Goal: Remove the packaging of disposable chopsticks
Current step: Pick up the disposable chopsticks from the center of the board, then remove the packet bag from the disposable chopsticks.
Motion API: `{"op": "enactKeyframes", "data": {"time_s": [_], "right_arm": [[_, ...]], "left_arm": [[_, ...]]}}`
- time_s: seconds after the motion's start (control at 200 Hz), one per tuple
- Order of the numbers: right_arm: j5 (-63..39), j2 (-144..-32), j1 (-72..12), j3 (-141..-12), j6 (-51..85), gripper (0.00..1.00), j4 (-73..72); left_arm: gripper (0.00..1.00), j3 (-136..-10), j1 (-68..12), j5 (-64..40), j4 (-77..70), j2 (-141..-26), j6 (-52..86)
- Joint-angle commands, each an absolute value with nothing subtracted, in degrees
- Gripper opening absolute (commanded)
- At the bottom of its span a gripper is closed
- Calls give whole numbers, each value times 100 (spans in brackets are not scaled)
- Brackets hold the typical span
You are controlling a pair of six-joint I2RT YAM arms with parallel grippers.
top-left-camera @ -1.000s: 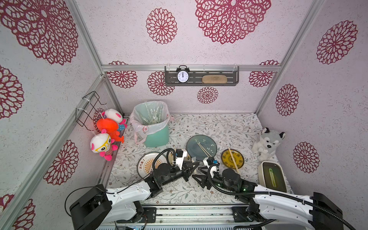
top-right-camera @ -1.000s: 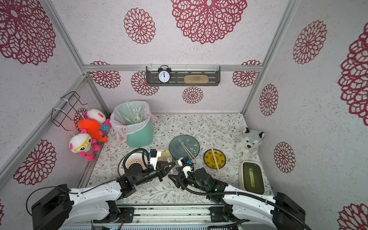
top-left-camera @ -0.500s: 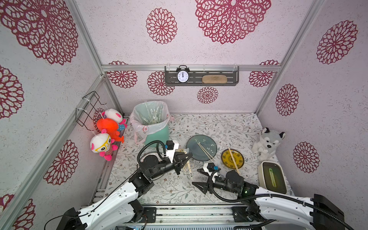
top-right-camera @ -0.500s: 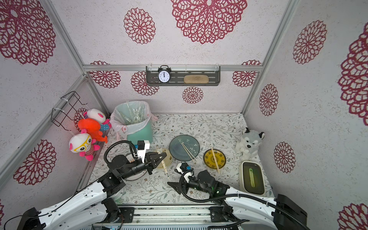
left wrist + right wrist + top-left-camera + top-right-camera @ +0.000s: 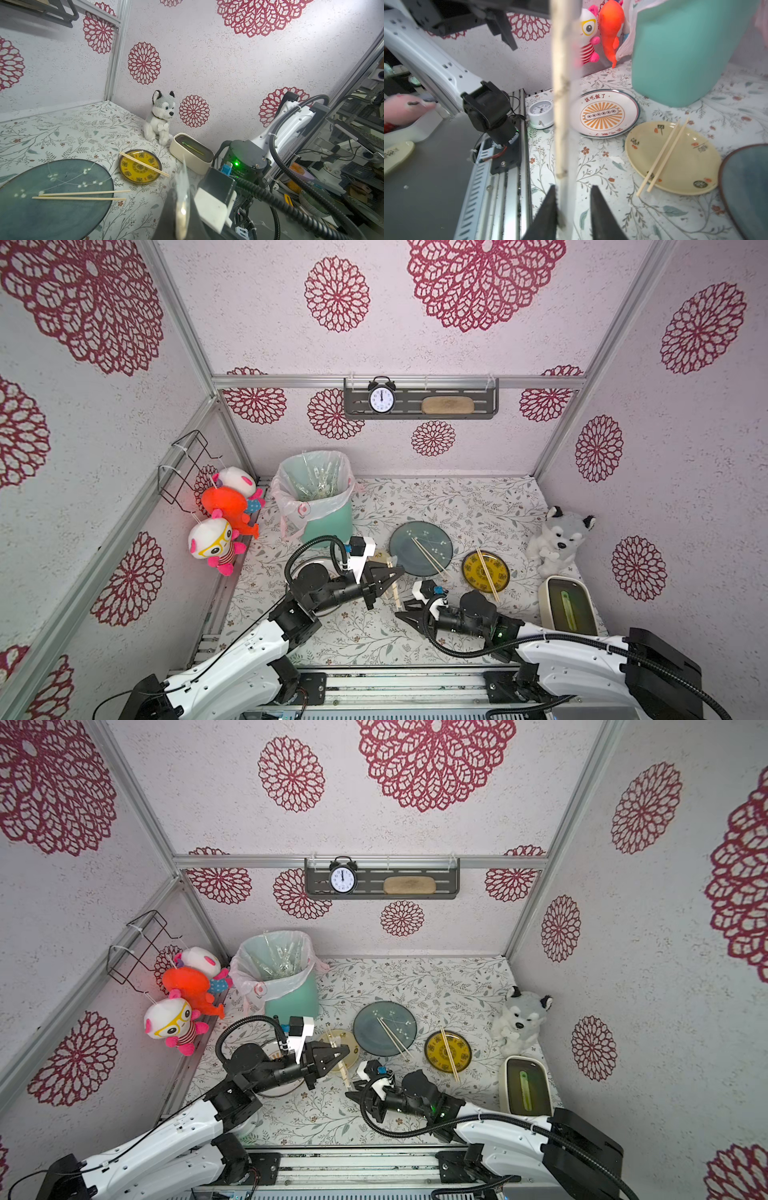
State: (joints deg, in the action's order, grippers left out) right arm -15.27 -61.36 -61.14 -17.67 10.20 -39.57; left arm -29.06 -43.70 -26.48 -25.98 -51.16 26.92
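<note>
Next, my left gripper opens and takes the lower half (image 5: 397, 594) of the wrapped chopsticks, as it holds their top, far from the sleeve tip at my right gripper.
My left gripper (image 5: 392, 578) (image 5: 182, 195) is shut on the top of a wrapped pair of disposable chopsticks (image 5: 397, 597) (image 5: 560, 104), which hangs tilted above the table. Its clear packaging (image 5: 566, 199) (image 5: 184, 172) reaches past the stick ends. My right gripper (image 5: 401, 611) (image 5: 574, 188) sits at the lower end; its jaws stand a little apart with the empty sleeve tip between them, touching one finger only. Bare chopsticks (image 5: 428, 558) lie on a dark teal plate (image 5: 419, 537), others on a yellow plate (image 5: 496, 572) and a cream plate (image 5: 685, 166).
A green bin (image 5: 328, 522) with a pinkish liner holds crumpled clear sleeves at the back left. A striped plate (image 5: 602, 113) and a small white clock (image 5: 539, 113) lie under the left arm. A husky plush (image 5: 557, 539) and a cream box (image 5: 567, 610) stand at the right.
The left gripper carried the wrapped pair up and back from the front middle. The right gripper moved slightly left and to the front, and its jaws narrowed around the sleeve's lower end.
</note>
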Motion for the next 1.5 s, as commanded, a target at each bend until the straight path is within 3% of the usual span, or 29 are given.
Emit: {"op": "enactKeyframes", "data": {"time_s": [0.0, 0.05, 0.11, 0.135, 0.185, 0.225, 0.37, 0.5, 0.58, 0.826, 1.121, 1.336, 1.496], "right_arm": [[-1663, -6153, -6073, -1891, 1045, 10, -4381], [-1672, -6163, -6073, -1849, 1076, 0, -4445], [-1643, -6164, -6073, -1779, 1116, 0, -4532], [-1639, -6161, -6073, -1746, 1145, 0, -4591], [-1635, -6154, -6073, -1650, 1158, 0, -4727], [-1633, -6140, -6073, -1594, 1154, 0, -4778], [-1938, -6120, -6073, -1494, 1126, 0, -4947], [-2140, -6224, -6078, -1494, 1066, 0, -5053], [-2251, -6321, -6074, -1498, 1033, 0, -5188], [-2241, -6289, -6073, -1521, 960, 0, -5160], [-2162, -6206, -6065, -1553, 927, 0, -5200], [-2192, -6000, -5995, -1717, 836, 0, -5139], [-2268, -5942, -5926, -1921, 801, 0, -5030]], "left_arm": [[0, -2791, -4351, -2773, -2826, -5080, 2777], [0, -2763, -4351, -2743, -2848, -5064, 2769], [0, -2747, -4351, -2742, -2850, -5038, 2737], [11, -2735, -4351, -2747, -2862, -5024, 2723], [43, -2704, -4342, -2730, -2910, -4959, 2694], [53, -2658, -4293, -2793, -2948, -4818, 2715], [57, -2465, -3805, -3044, -2896, -3983, 2882], [59, -2499, -3779, -3439, -3275, -4364, 3053], [55, -2515, -3771, -3579, -3675, -4799, 3132], [16, -2461, -3771, -3931, -4360, -5226, 3319], [7, -2124, -3844, -3885, -4472, -5157, 3402], [12, -1874, -4266, -3458, -3858, -5073, 3000], [16, -1456, -4516, -3194, -4202, -5192, 2980]]}}
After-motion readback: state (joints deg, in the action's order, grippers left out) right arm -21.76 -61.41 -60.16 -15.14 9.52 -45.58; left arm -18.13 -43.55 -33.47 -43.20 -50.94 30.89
